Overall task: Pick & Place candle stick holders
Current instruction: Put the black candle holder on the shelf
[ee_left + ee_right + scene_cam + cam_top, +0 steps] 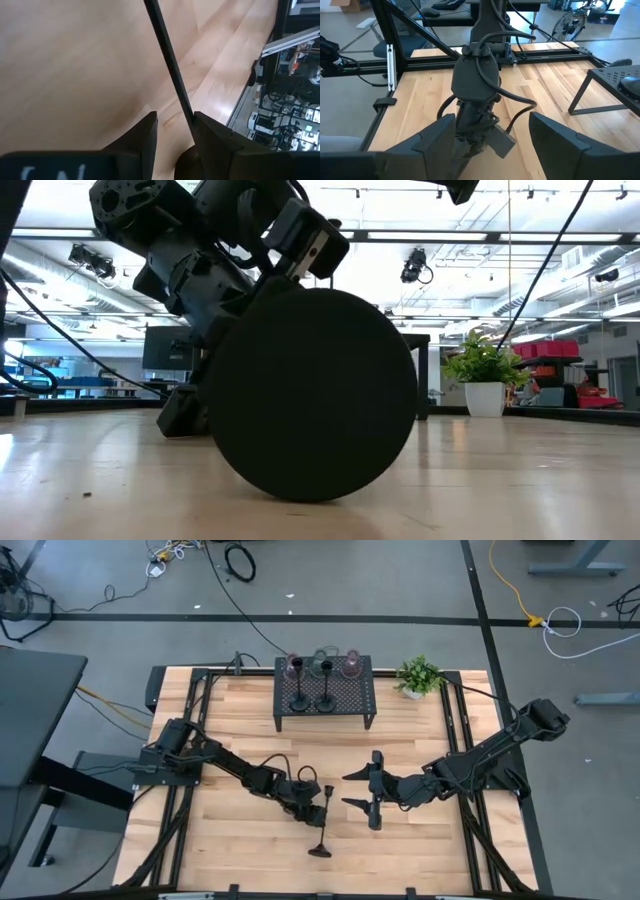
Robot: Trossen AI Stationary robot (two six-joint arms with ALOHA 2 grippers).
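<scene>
My left gripper has the candle holder's stem slanting against one finger, so next I open it, grip the stem squarely and swing its cup (328, 789) toward my right gripper.
One black candle stick holder (321, 822) lies on its side on the table near the front middle. Its round base (310, 395) stands on its edge, and its top cup points toward the far edge. My left gripper (320, 796) is nearer the base end, its fingers apart on either side of the thin stem (167, 55). My right gripper (352, 790) is open and empty just to the right, pointing at the left gripper. Two more black holders (311, 698) and three tinted glass holders (322, 665) stand on the black mesh rack (360, 692). My left gripper has the stem, nearer its base end (189, 111), lying against the inner side of one finger (210, 137), while the other finger (145, 132) stands clear of it. The fingers come low from the table's left, across the stem. The base's edge (300, 496) rests on the table.
A small green plant in a white pot (418, 676) stands at the far right beside the rack. Bare wood lies between the rack and the grippers and along the near edge. Black frame rails (190, 730) run along both sides of the table.
</scene>
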